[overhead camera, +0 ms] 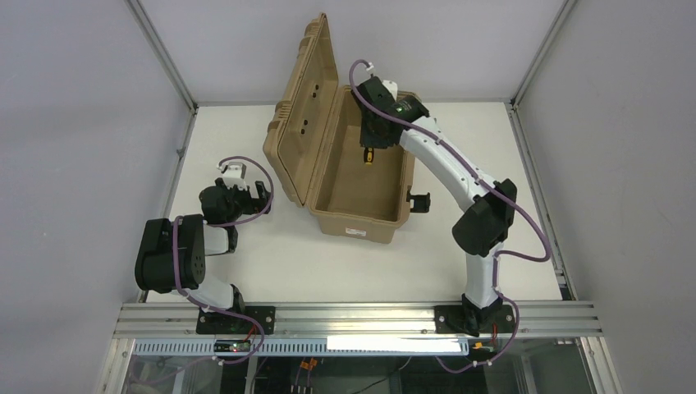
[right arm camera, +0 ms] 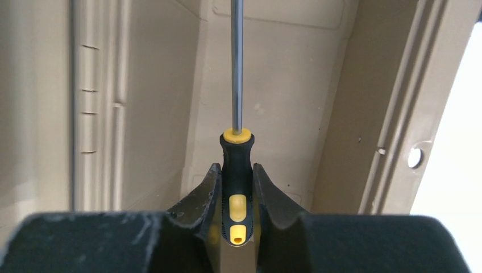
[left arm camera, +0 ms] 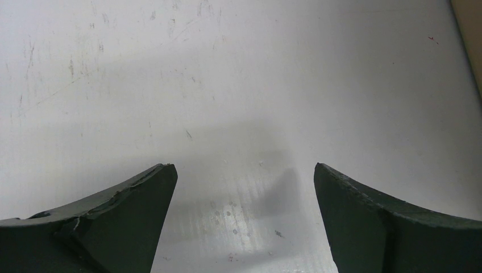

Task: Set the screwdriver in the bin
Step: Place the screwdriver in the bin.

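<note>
The robot's right gripper needs to release the screwdriver, now held high above the bin's bottom, on the bin's bottom (overhead camera: 364, 188) toward the end of the bin nearer the arm bases.
The bin (overhead camera: 359, 217) is a deep tan hard case standing on the table with its ribbed lid (overhead camera: 304, 123) swung open to the left. Over its far end my right gripper (overhead camera: 371, 152) is shut on the screwdriver (overhead camera: 369, 155). In the right wrist view the fingers (right arm camera: 207, 190) clamp the black-and-yellow handle (right arm camera: 236, 187), and the thin metal shaft (right arm camera: 237, 68) points away toward the bin's tan inner wall (right arm camera: 284, 85). My left gripper (left arm camera: 243, 170) hangs open over bare white table to the left of the bin, holding nothing.
A black latch (overhead camera: 419, 201) sticks out from the bin's right side. The left arm (overhead camera: 176, 250) is folded near the table's left edge. White table (overhead camera: 328, 271) lies between the bin and the arm bases, with grey walls on each side.
</note>
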